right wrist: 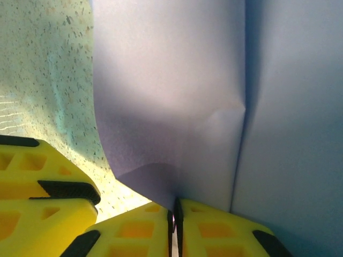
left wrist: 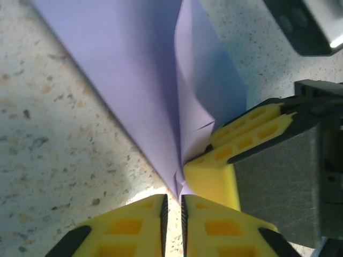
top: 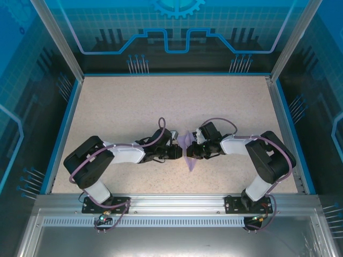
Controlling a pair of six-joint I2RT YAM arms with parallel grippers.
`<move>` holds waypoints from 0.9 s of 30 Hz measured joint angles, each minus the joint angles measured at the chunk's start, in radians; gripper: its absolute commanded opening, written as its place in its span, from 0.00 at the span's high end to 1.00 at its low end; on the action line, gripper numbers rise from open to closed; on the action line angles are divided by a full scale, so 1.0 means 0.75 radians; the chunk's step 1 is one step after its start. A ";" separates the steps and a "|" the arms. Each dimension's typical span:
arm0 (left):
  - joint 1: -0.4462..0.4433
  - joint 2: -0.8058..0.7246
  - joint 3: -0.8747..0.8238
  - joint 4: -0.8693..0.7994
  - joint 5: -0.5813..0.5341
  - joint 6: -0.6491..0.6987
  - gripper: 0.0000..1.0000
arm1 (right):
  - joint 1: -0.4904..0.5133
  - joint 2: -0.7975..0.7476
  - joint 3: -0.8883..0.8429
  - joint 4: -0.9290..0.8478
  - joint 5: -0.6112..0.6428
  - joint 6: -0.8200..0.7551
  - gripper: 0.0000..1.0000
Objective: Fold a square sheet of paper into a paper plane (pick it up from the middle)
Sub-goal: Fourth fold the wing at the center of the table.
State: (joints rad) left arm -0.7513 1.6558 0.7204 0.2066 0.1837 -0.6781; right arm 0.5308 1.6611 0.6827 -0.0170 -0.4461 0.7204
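I need to open my left gripper and take the paper's wider creased layers (left wrist: 178, 136), since only the narrow tip of the paper meets my left gripper's fingers beside my right gripper.
The paper plane (top: 187, 142) is folded pale lilac paper standing up off the speckled table between both arms, its point aimed at the near edge. In the left wrist view its creased layers (left wrist: 139, 80) narrow to a tip right at my left gripper (left wrist: 172, 197). That gripper stands a narrow slit open, with table showing between the pads. My right gripper (right wrist: 173, 208) is shut on the lower edge of the paper (right wrist: 177, 96). Its yellow fingers (left wrist: 241, 139) press the fold from the right. From above, the left gripper (top: 181, 153) and right gripper (top: 193, 152) nearly touch.
The beige speckled table (top: 161, 101) is bounded by blue side rails (top: 63, 128) and transparent blue walls. An aluminium beam (top: 171, 201) carries both arm bases along the near edge. A left finger (right wrist: 37, 187) sits close beside the right gripper.
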 measured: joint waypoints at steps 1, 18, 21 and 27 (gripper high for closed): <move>0.001 0.000 0.011 -0.001 -0.006 -0.007 0.76 | 0.001 0.000 0.000 0.004 -0.002 -0.001 0.84; 0.057 0.090 0.149 -0.062 -0.043 -0.126 0.60 | 0.011 0.006 0.000 0.036 -0.035 -0.044 0.74; 0.068 0.123 0.161 -0.060 -0.034 -0.146 0.61 | 0.011 0.006 0.000 0.037 -0.036 -0.045 0.74; 0.077 0.176 0.173 -0.059 -0.021 -0.157 0.69 | 0.014 0.006 -0.001 0.040 -0.037 -0.055 0.73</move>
State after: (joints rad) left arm -0.6937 1.7878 0.8505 0.1623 0.1680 -0.7956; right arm 0.5411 1.6653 0.6819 0.0132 -0.4736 0.6788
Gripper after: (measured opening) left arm 0.348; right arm 0.265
